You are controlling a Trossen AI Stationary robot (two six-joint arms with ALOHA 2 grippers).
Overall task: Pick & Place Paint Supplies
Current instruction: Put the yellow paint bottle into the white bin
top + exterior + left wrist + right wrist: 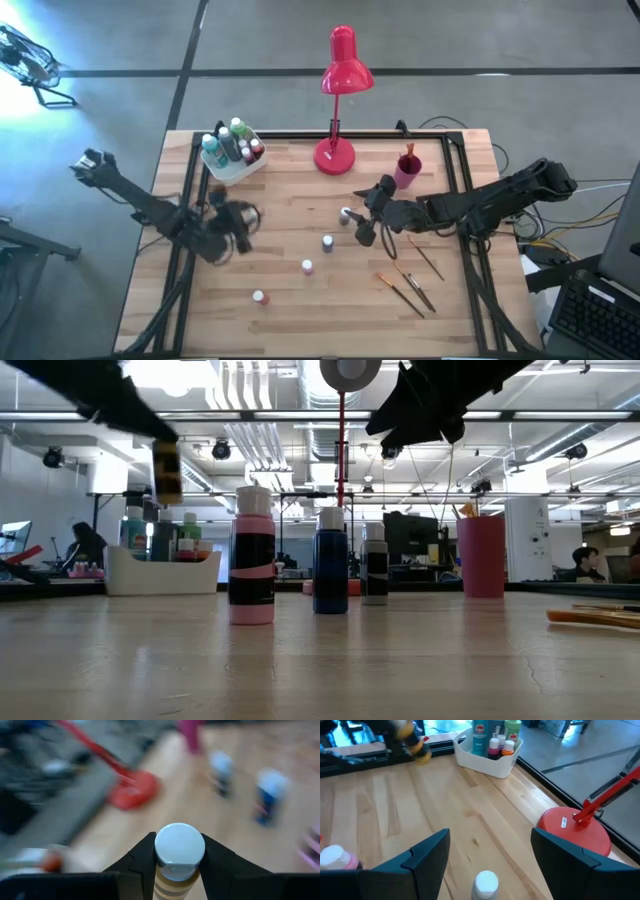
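The yellow-orange paint bottle will go from my left gripper down into the white bin (236, 157), beside the small white-capped bottles.
My left gripper (238, 218) hangs over the table's left half, shut on a yellow-orange paint bottle (167, 470) with a white cap (179, 845). My right gripper (487, 855) stands open above the middle of the table. A white-capped bottle (486, 884) stands on the wood just before and below its fingers, untouched. Three more bottles stand upright: a blue one (331, 560), a pink one (252, 555) and one (259, 297) near the front edge. Several paintbrushes (405, 290) lie flat at the front right. My left gripper pinches the yellow-orange bottle just under its white cap (176, 868), one finger (137, 862) on each side. The fingers slant down from the table's left side. The bottle hangs roughly upright, lifted clear of the table.
A white bin (230, 152) holding several bottles sits at the far left corner. A red desk lamp (340, 90) stands at the far middle, its base (572, 832) close to my right gripper. A pink cup (408, 170) with brushes stands right of the lamp. Bare wood lies at the front left.
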